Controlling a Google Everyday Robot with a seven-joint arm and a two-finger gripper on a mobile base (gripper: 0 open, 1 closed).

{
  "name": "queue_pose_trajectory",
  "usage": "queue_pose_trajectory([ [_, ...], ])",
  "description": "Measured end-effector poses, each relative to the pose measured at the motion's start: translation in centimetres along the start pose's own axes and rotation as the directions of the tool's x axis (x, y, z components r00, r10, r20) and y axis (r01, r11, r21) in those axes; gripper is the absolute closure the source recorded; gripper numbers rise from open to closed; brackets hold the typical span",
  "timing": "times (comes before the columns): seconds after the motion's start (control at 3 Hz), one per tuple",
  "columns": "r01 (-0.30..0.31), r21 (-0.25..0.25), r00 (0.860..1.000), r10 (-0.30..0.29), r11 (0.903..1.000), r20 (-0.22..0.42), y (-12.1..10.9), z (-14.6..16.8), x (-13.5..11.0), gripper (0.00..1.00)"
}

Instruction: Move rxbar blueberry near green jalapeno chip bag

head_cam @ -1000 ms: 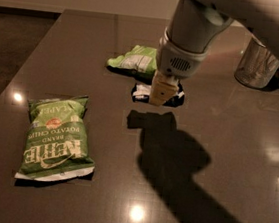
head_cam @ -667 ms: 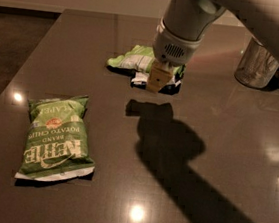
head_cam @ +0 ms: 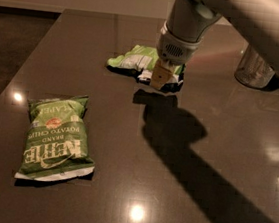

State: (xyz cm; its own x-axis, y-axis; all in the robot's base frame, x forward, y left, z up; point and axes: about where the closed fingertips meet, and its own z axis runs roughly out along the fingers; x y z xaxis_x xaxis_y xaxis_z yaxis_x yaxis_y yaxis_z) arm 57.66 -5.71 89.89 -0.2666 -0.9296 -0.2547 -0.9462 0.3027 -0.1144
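The robot's gripper will set the rxbar blueberry down on the table (head_cam: 134, 107) beside the far corner of the green jalapeno chip bag.
The rxbar blueberry (head_cam: 176, 84) is a small dark bar with white patches. It sits crosswise in my gripper (head_cam: 159, 80), sticking out on both sides, at the back middle of the dark table. The gripper is shut on it and holds it just above the table, with its shadow below. The green jalapeno chip bag (head_cam: 56, 139), with white "KETTLE" lettering, lies flat at the front left, well apart from the gripper.
A smaller pale green bag (head_cam: 133, 58) lies just left of and behind the gripper. A shiny metal container (head_cam: 255, 71) stands at the back right. My arm crosses the top right. The table's left edge (head_cam: 12, 84) runs diagonally past the chip bag.
The gripper has moved up and slightly left in the view, and the rxbar blueberry has moved with it. Both bags have stayed put.
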Motion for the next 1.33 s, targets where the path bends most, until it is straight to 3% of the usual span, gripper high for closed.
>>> queue_pose_trajectory([
  [0.33, -0.045, 0.007, 0.999, 0.045, 0.9990, -0.012, -1.2, 0.9, 0.8, 1.00],
  [0.67, -0.061, 0.001, 0.998, 0.061, 0.9982, 0.007, -0.2, 0.7, 1.2, 1.00],
  [1.0, -0.006, -0.049, 0.999, 0.008, 0.9988, 0.049, 3.8, 0.8, -0.1, 1.00],
  [1.33, 0.070, -0.123, 0.995, -0.060, 0.9899, 0.084, 8.7, 2.3, -2.3, 1.00],
])
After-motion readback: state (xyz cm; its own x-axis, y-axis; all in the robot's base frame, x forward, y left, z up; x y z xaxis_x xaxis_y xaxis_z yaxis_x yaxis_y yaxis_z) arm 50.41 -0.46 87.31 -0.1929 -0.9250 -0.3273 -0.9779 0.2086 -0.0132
